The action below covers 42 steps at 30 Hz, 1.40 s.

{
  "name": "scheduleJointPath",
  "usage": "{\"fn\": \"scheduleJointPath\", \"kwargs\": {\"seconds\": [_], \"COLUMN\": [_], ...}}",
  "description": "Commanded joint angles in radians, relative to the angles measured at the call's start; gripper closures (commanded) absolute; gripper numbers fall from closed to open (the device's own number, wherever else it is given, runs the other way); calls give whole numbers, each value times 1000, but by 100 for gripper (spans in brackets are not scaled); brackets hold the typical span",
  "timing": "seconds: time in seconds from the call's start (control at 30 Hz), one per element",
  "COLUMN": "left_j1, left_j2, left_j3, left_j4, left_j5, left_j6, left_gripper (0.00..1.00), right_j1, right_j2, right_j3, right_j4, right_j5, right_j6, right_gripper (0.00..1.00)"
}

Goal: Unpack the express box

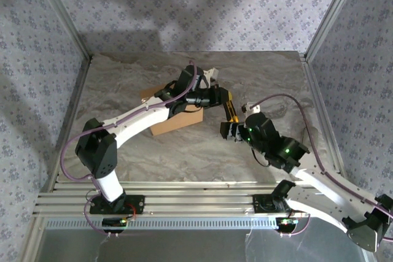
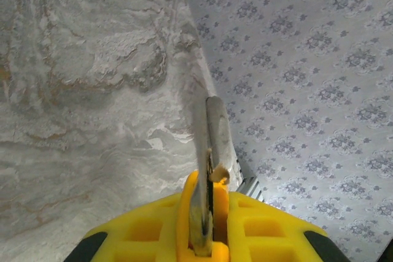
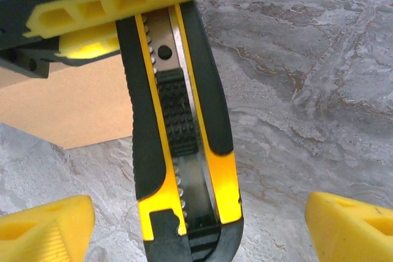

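Observation:
The knife's rear end is inside my open right gripper, so that gripper should move outward and take the knife at its black slider (image 3: 177,113) before my left gripper opens.
The express box (image 1: 177,124) is a plain brown carton lying at mid-table, mostly under my left arm; one cardboard face (image 3: 67,108) shows in the right wrist view. My left gripper (image 1: 216,97) is shut on a black-and-yellow utility knife (image 1: 231,108), just right of the box. In the left wrist view the metal blade (image 2: 207,151) sticks out from between the yellow fingers (image 2: 147,228). My right gripper (image 1: 230,131) stands open around the knife's rear end (image 3: 184,151). Its yellow fingertips (image 3: 43,231) sit wide on either side, clear of the handle.
The marble-patterned tabletop (image 1: 276,84) is bounded by aluminium frame posts and patterned wallpaper walls (image 1: 202,4). Bare table lies to the right of the knife and behind the box. Both arm bases stand on the rail at the near edge (image 1: 196,204).

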Motion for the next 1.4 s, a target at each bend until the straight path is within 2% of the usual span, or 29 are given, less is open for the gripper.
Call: {"fn": "scheduleJointPath", "kwargs": {"seconds": [0.0,0.17,0.37,0.63,0.8,0.9,1.0,1.13,1.23,1.37], "left_j1": [5,4,2,2,2,1,1,-1,-2,-7], "left_j2": [7,11,17,40,58,63,63,58,53,46], "left_j3": [68,99,129,133,141,144,152,161,168,169], "left_j4": [-68,-146,-230,-261,-257,-244,-241,-238,-236,-235], "left_j5": [5,33,36,29,37,41,46,49,50,53], "left_j6": [4,28,78,87,79,72,64,60,59,55], "left_gripper": [100,100,100,100,100,100,100,100,100,100], "right_j1": [-7,-16,-22,-28,-30,-33,-34,-36,-40,-46], "right_j2": [15,68,116,144,158,159,161,159,163,186], "right_j3": [15,48,75,107,120,118,115,105,98,98], "right_j4": [23,32,46,66,64,65,55,39,49,65], "right_j5": [27,30,18,4,-8,-12,0,9,7,-8], "right_j6": [16,-4,-22,-37,-37,-38,-34,-26,-27,-16], "right_gripper": [10,12,29,29,42,41,30,28,32,42]}}
